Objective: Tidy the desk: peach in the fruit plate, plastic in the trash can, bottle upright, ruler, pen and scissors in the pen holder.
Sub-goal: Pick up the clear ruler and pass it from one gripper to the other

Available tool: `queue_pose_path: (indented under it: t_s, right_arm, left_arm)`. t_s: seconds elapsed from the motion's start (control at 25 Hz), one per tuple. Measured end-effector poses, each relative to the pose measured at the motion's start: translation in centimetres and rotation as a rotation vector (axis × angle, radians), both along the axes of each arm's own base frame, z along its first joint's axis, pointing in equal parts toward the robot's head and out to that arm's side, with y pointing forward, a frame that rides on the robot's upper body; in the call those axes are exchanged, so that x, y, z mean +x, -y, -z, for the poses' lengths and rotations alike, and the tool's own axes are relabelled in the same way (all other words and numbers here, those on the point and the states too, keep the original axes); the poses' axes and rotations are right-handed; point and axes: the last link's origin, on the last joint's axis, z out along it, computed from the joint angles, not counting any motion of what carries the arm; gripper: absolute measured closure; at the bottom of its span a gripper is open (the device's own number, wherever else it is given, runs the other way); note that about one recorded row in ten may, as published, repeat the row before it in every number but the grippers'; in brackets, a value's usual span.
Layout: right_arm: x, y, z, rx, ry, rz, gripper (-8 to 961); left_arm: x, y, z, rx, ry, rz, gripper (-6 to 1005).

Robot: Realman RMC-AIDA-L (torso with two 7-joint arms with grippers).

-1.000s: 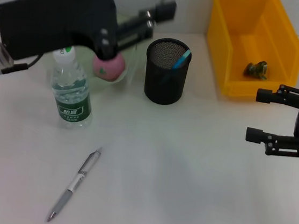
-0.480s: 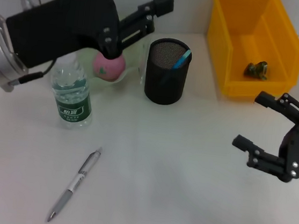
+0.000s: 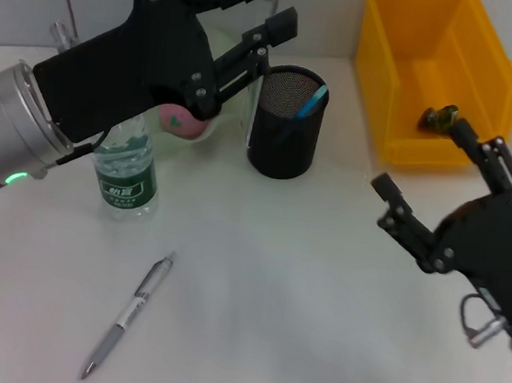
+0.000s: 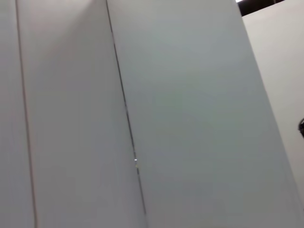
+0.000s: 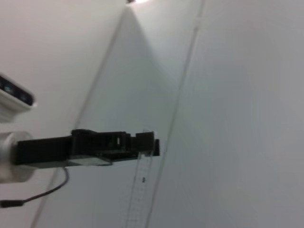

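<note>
The clear ruler will be taken over by my right gripper, which will close on the hanging lower part point(image 3: 251, 112) point(image 5: 137, 192) of the ruler, below my left gripper's fingers.
My left gripper point(image 3: 262, 12) hangs above the back of the desk, shut on a clear ruler point(image 3: 253, 94) that hangs down beside the black mesh pen holder point(image 3: 283, 144). The right wrist view shows that gripper point(image 5: 152, 145) with the ruler point(image 5: 140, 194) hanging from it. A blue-handled item point(image 3: 312, 100) sticks out of the holder. The pink peach point(image 3: 183, 121) lies in the pale green fruit plate point(image 3: 225, 42), partly hidden by my left arm. The bottle point(image 3: 127, 172) stands upright. A grey pen point(image 3: 126, 315) lies on the desk in front. My right gripper point(image 3: 422, 155) is open and empty.
A yellow bin point(image 3: 490, 89) at the back right holds a crumpled piece of plastic point(image 3: 438, 118). My right arm reaches in from the lower right, just in front of the bin. White desk surface lies between the pen and my right arm.
My right gripper has swung toward the middle and tilted, fingers now pointing up and left. My left arm has shifted lower and right, carrying the ruler closer to the pen holder.
</note>
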Motion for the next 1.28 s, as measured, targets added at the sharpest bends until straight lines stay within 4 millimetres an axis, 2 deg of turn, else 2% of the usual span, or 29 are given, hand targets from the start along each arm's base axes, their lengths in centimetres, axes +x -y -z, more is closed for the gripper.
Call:
queue_pose_path:
  t_s: [0.04,0.32,0.64,0.72,0.76,0.84,1.28]
  right_arm:
    - [-0.7,0.0,0.8,0.014,-0.022,0.027,122]
    - [-2.1,0.2,2.4,-0.01,-0.061,0.052,122]
    - [-3.9,0.8,4.7,-0.004,-0.033,0.099,122]
    - [-4.0,0.7,5.0,-0.012,-0.034,0.113,122]
    - [-4.1,0.5,5.2,-0.019,-0.033,0.124,122]
    - [-4.2,0.3,5.6,-0.031,-0.039,0.16,122]
    - [-4.8,-0.3,6.5,-0.074,-0.054,0.207,123]
  left_arm:
    - [-0.2,-0.1,0.2,0.01,0.002,-0.003,620]
    - [-0.9,-0.2,1.3,0.057,0.007,-0.019,619]
    - [-0.9,0.8,3.4,0.084,-0.02,0.015,620]
    - [-0.9,0.8,3.4,0.084,-0.02,0.015,620]
    - [-0.8,1.2,4.2,0.072,-0.034,0.012,620]
    - [-0.9,1.2,4.5,0.065,-0.041,0.001,620]
    - [-1.4,1.3,5.5,0.074,-0.051,-0.033,619]
